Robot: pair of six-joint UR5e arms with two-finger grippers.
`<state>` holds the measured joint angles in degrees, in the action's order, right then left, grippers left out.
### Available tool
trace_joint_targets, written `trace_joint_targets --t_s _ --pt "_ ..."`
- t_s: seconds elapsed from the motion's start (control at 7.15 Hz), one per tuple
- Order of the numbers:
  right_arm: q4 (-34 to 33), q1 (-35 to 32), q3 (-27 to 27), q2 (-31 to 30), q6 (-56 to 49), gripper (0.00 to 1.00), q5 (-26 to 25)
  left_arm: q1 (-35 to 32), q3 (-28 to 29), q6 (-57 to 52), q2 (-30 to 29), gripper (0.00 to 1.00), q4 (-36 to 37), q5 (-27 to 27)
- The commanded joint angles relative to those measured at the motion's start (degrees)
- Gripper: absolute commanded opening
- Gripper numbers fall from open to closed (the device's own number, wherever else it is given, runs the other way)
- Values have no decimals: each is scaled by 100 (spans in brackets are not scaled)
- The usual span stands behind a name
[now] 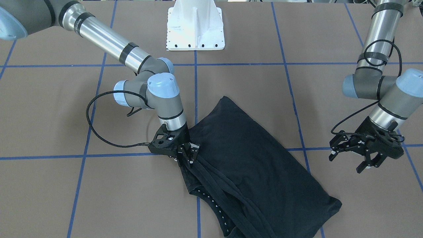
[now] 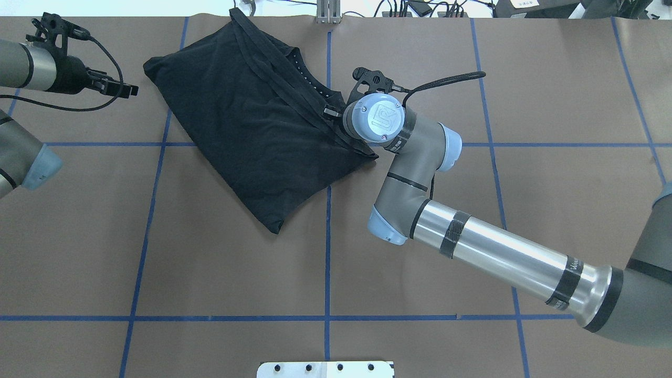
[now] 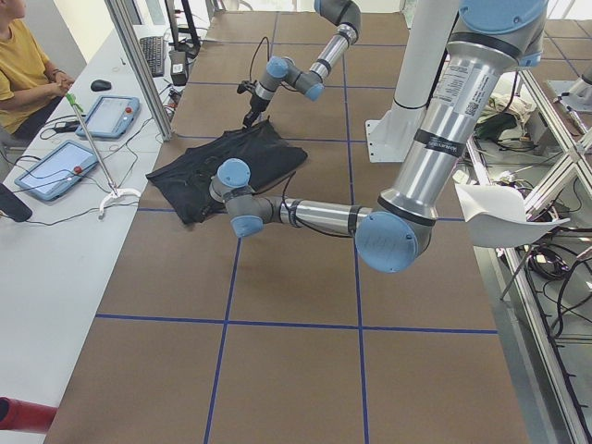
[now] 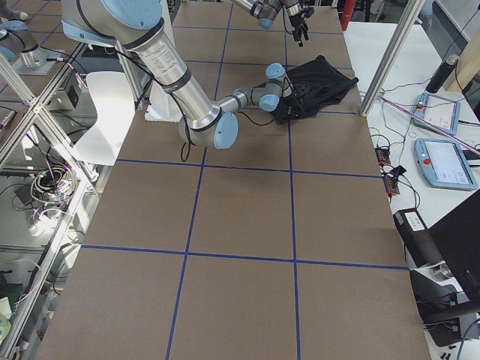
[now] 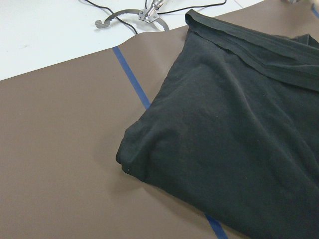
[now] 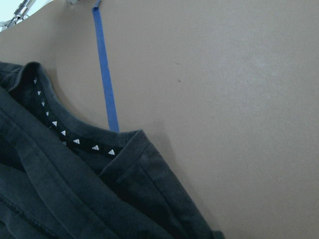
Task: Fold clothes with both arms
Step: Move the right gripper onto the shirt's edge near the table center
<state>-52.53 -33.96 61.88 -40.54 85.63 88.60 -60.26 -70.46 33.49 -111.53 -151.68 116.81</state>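
Observation:
The black T-shirt lies slanted across the blue tape lines, so next I pull it straight by its edge [image 1: 184, 168] near the collar with my right gripper before folding further.
The black T-shirt [image 1: 254, 158] lies folded and slanted on the brown table, also in the overhead view [image 2: 247, 121]. Its chest graphic is hidden. The collar band with small white marks [image 6: 75, 142] shows at the shirt's edge. My right gripper [image 1: 189, 154] is down at that edge near the collar, fingers close together on the fabric, with hem folds stretching away from it. In the overhead view its wrist [image 2: 374, 118] covers it. My left gripper [image 1: 347, 162] hangs open and empty beside the shirt's other side, apart from it [image 2: 123, 90]. The left wrist view shows a shirt corner [image 5: 134, 154].
The white pedestal base [image 1: 195, 26] stands at the robot's side of the table. Blue tape lines [image 1: 99, 155] grid the brown surface. The shirt lies near the table's far edge [image 2: 420, 18]. A seated operator [image 3: 23, 69] and tablets [image 3: 55, 171] are beyond it.

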Motion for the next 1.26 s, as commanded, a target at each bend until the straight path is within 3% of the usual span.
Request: trace_joint_targets --t_s 0.0,0.28,0.42,0.56,0.84,1.12 --pt "-29 -14 9 -41 -503 75 -1 6 6 0 -9 100 7 0" --pt "-38 -14 9 -93 -486 73 -1 6 6 0 0 100 -2 0" --pt "-29 -14 9 -68 -443 56 -1 6 6 0 0 100 -2 0" --pt "-29 -14 9 -59 -433 45 -1 6 6 0 0 100 -2 0" --pt "-29 -14 9 -33 -328 9 -1 6 15 0 0 100 -2 0" --pt "-29 -5 35 -50 -345 4 -1 6 23 0 0 100 -2 0"
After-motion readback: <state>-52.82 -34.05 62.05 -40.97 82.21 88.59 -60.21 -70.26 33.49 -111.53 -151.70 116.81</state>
